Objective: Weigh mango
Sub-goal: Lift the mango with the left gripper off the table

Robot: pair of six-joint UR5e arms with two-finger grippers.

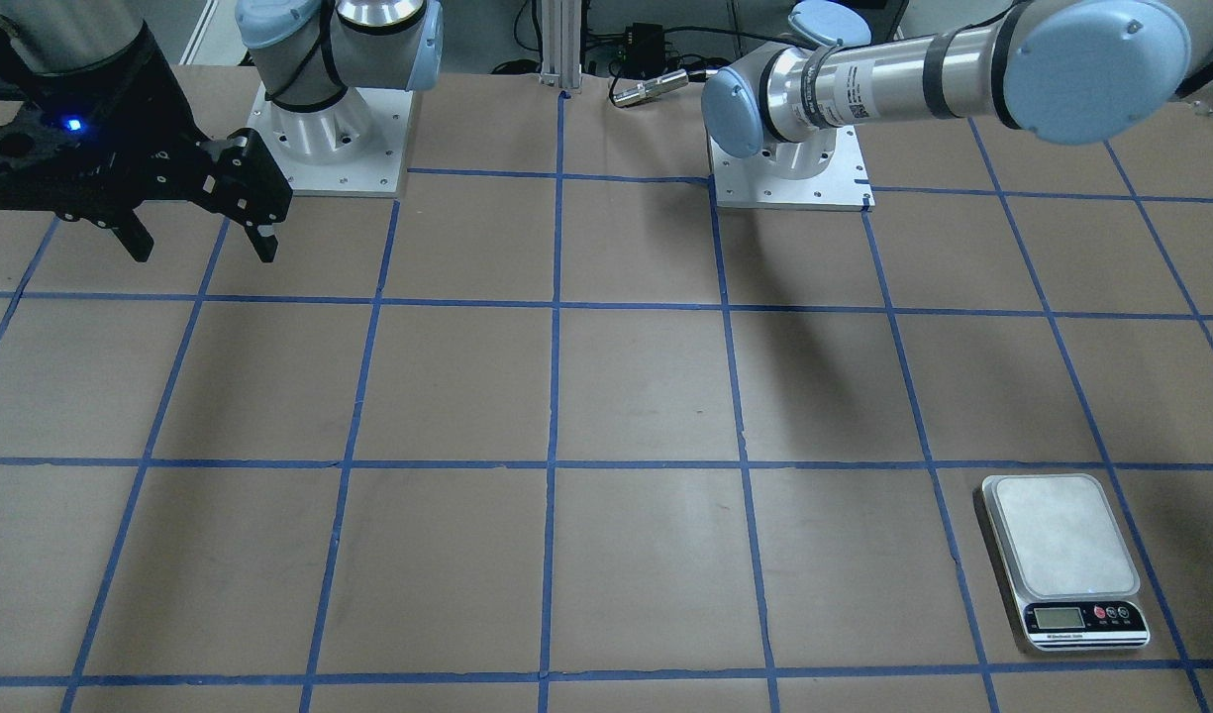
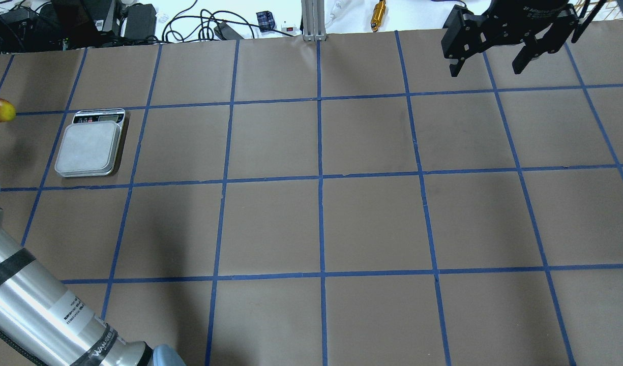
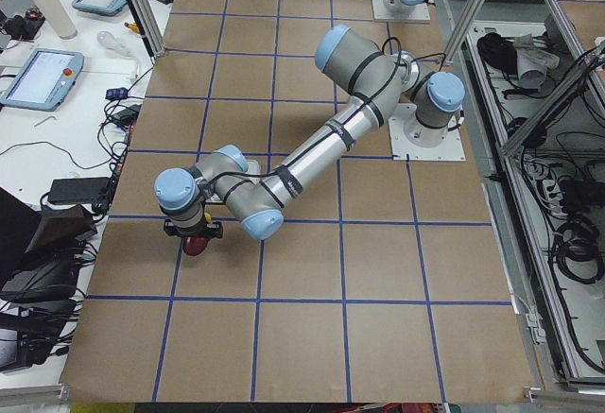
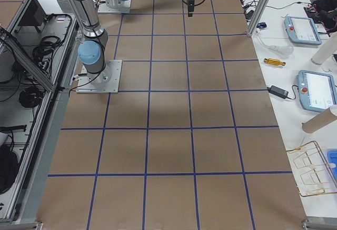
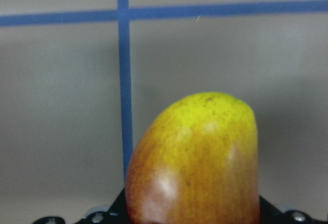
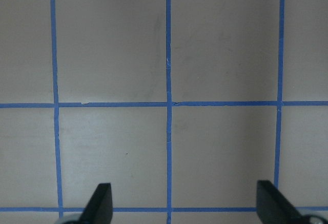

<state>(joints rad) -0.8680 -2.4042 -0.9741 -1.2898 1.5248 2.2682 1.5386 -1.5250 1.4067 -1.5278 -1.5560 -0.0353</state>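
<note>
Next, I let the mango, which hangs above the table now, go with my left gripper on the middle of the scale's silver plate (image 1: 1080, 535), just behind the display.
The mango (image 5: 197, 162), yellow at its tip and red-orange lower down, is held in my left gripper (image 3: 194, 235), which is shut on it. In the overhead view the mango (image 2: 0, 109) shows at the far left edge, left of the scale (image 2: 90, 145) and apart from it. The scale (image 1: 1061, 560) has a bare silver plate and a small display. In the exterior left view the mango (image 3: 196, 244) hangs above the table. My right gripper (image 2: 486, 70) is open and empty, high over the far right of the table; it also shows in the front view (image 1: 203, 248).
Brown paper with a blue tape grid covers the table (image 2: 321, 223). An aluminium post (image 2: 314, 20), cables and a yellow tool (image 2: 378, 12) lie at the far edge. My left arm (image 2: 41, 315) crosses the near left corner. The arm bases (image 1: 789, 173) stand on the robot's side.
</note>
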